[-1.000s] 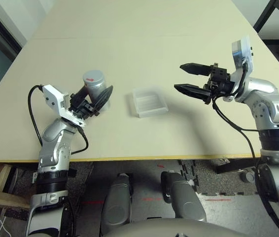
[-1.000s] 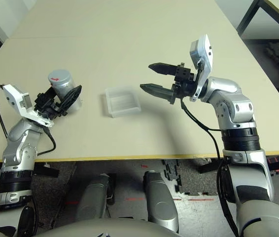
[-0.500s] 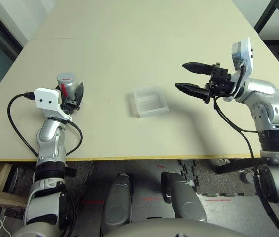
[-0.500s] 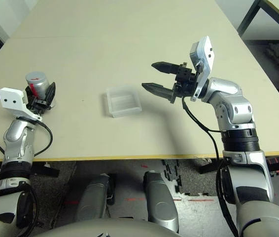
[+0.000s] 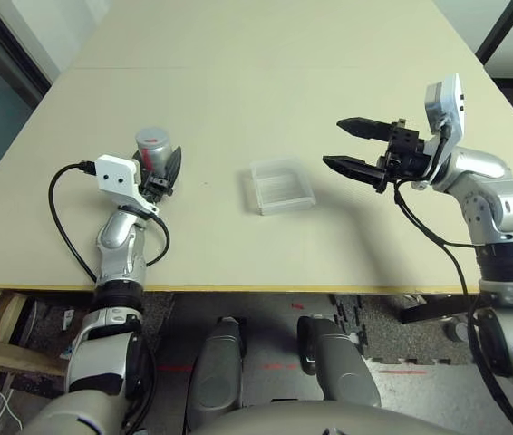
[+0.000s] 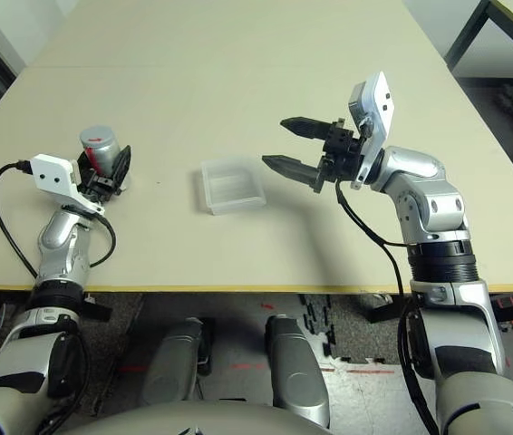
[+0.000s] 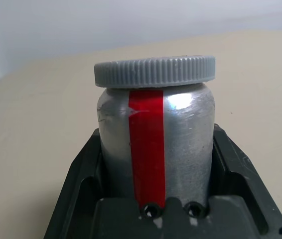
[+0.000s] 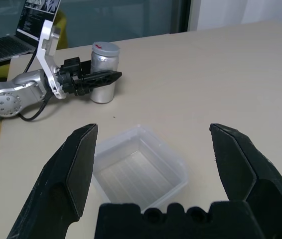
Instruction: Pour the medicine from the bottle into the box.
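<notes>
The bottle is held around its middle by my left gripper, well below the grey cap, so I should open, rise and grip just under the cap (image 7: 156, 99) before unscrewing it.
The silver-grey bottle (image 5: 152, 145) with a red stripe stands upright at the table's left, its grey cap (image 7: 155, 72) screwed on. My left gripper (image 5: 159, 165) is shut on the bottle's body (image 7: 156, 134). The clear shallow box (image 5: 281, 185) lies in the middle of the table, to the right of the bottle, and looks empty (image 8: 138, 169). My right gripper (image 5: 333, 142) hovers open just right of the box, fingers pointing toward it with nothing between them. The medicine is hidden.
The beige table (image 5: 266, 82) stretches far behind the box. Its front edge (image 5: 266, 292) runs close below both arms. A laptop (image 8: 16, 30) sits beyond the table's left side.
My left gripper swung the bottle left, away from the box, then came partway back; the bottle stayed about upright and turned, bringing its red stripe into view. The right gripper and the box stayed put.
</notes>
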Tool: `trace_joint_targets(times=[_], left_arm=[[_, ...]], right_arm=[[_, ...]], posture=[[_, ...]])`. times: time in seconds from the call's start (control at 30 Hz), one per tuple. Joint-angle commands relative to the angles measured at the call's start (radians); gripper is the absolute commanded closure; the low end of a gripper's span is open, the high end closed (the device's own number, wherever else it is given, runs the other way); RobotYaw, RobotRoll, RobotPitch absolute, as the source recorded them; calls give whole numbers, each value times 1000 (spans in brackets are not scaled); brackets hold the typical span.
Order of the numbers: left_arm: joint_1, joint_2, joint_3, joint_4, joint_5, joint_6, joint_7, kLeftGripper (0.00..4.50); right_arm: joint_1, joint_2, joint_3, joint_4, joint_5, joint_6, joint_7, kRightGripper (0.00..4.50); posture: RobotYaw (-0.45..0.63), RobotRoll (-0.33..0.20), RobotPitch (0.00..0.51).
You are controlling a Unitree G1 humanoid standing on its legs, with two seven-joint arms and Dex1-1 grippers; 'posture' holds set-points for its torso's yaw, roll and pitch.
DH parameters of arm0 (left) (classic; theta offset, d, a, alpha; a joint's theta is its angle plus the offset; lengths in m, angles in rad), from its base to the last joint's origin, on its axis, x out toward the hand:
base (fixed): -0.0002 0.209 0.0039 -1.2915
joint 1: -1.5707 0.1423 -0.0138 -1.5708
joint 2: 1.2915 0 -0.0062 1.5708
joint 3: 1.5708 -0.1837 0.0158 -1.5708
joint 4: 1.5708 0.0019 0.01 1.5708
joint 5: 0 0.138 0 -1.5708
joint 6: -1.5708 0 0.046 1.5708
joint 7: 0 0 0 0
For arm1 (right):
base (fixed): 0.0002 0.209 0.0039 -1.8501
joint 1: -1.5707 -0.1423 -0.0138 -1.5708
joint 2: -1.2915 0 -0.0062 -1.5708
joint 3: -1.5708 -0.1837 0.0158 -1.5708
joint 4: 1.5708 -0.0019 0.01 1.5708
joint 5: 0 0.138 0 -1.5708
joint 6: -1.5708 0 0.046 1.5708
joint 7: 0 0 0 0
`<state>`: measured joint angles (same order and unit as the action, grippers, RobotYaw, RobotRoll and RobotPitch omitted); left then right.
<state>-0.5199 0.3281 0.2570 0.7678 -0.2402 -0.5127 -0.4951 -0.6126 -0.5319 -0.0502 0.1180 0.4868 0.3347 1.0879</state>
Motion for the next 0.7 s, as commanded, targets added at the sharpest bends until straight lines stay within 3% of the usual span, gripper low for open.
trace_joint_targets(times=[0.03,0.13,0.3,0.7], left_arm=[[-8,-7,2,62,-1,-17,-8,1807],[-6,-11,-5,84,2,-27,-18,1807],[13,-13,-8,83,2,-27,-30,106],[117,-2,-1,-93,-32,38,-45,20]], right_arm=[[14,-3,1,-24,-3,2,-9,0],[16,-4,1,-26,-3,1,-14,0],[22,-8,-2,-31,-3,-3,-19,0],[7,6,10,2,-13,-23,-15,0]], posture=[[-43,0,178],[-47,0,181],[-49,0,179],[-18,0,179]])
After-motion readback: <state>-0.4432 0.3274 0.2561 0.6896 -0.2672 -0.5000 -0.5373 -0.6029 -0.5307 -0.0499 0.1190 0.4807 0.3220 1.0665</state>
